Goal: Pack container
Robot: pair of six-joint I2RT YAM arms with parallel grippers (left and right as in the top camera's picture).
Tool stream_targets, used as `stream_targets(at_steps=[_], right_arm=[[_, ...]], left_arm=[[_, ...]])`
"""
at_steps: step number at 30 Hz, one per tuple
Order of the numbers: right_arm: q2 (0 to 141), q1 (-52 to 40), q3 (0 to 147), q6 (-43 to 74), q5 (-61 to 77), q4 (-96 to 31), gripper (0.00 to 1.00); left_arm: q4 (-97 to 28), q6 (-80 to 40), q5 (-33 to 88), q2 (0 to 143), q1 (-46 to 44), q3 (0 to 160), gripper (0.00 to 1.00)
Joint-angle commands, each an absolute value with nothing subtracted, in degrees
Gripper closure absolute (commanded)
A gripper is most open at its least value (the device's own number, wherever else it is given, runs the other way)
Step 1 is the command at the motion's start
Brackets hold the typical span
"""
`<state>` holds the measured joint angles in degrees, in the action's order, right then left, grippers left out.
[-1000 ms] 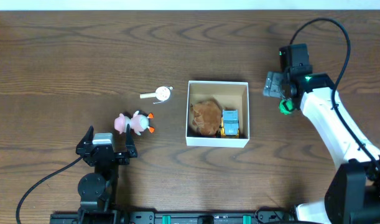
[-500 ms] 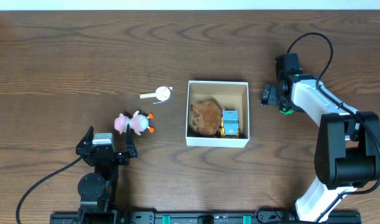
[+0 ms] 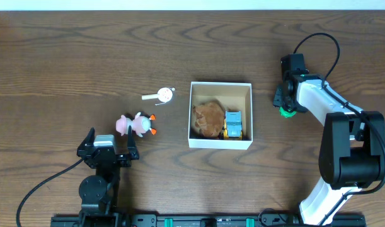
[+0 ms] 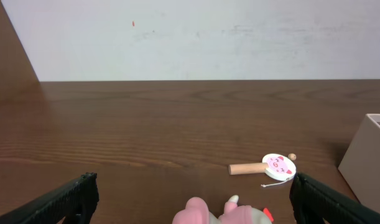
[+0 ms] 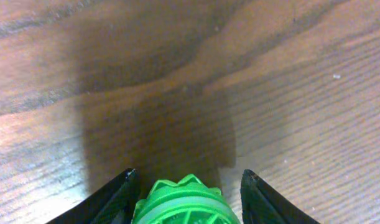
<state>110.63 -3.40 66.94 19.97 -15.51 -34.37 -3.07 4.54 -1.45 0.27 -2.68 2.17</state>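
My right gripper's fingers sit too shallow on the top of the green ribbed toy. I will back off, open wide and grip the toy's body (image 3: 287,113) deeper before lifting.
The container (image 3: 220,85) is a square white box with a brown inside at the table's middle. In it lie a brown plush toy (image 3: 208,119) and a small blue and yellow toy vehicle (image 3: 233,124). Its wall shows at the right edge of the left wrist view (image 4: 367,162). My right gripper (image 3: 285,106) is right of the box, its fingers closed around a green ribbed toy (image 5: 183,202) on the table. My left gripper (image 3: 108,151) is open and empty, just in front of a pink and white plush toy (image 3: 135,124), which also shows in the left wrist view (image 4: 224,213).
A small white round paddle toy with a wooden handle (image 3: 159,95) lies left of the box; it also shows in the left wrist view (image 4: 267,166). The right arm's black cable (image 3: 318,39) loops above the table at the back right.
My right gripper has turned and come down over the green toy, so its fingers now straddle it. The left arm and the other toys have not moved.
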Motion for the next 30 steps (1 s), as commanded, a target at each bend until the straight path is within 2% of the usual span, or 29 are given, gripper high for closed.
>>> stream_targets(at_steps=[1, 2, 4, 5, 7, 15, 20, 25, 30], right_arm=[[113.03, -2.52, 65.73, 19.70, -16.03, -36.01, 0.37], [113.03, -2.52, 65.76, 19.70, -16.03, -36.10, 0.32], [113.03, -2.52, 65.80, 19.70, -16.03, -36.07, 0.09], [113.01, -2.52, 65.82, 19.70, -16.03, -36.14, 0.03], [112.92, -2.52, 65.89, 19.70, -15.92, -36.71, 0.01], [112.84, -2.55, 65.89, 22.76, -5.37, -37.95, 0.09], [112.84, -2.59, 65.89, 26.15, -4.01, -37.93, 0.13], [112.84, -2.52, 65.89, 26.13, -4.03, -38.44, 0.30], [112.81, -2.52, 65.98, 26.11, -4.05, -39.51, 0.37]], left_arm=[[-3.97, 4.91, -1.21, 0.23, -2.42, 0.23, 0.02], [-3.97, 4.91, -1.23, 0.23, -2.42, 0.23, 0.02], [-3.95, 4.91, -1.23, 0.23, -2.42, 0.23, 0.02], [-3.97, 4.91, -1.23, 0.23, -2.42, 0.23, 0.02], [-3.97, 4.91, -1.23, 0.23, -2.42, 0.23, 0.02], [-3.95, 4.91, -1.23, 0.23, -2.42, 0.23, 0.02], [-3.97, 4.91, -1.23, 0.23, -2.42, 0.23, 0.02], [-3.97, 4.91, -1.23, 0.23, -2.42, 0.23, 0.02], [-3.97, 4.91, -1.23, 0.23, -2.42, 0.23, 0.02]])
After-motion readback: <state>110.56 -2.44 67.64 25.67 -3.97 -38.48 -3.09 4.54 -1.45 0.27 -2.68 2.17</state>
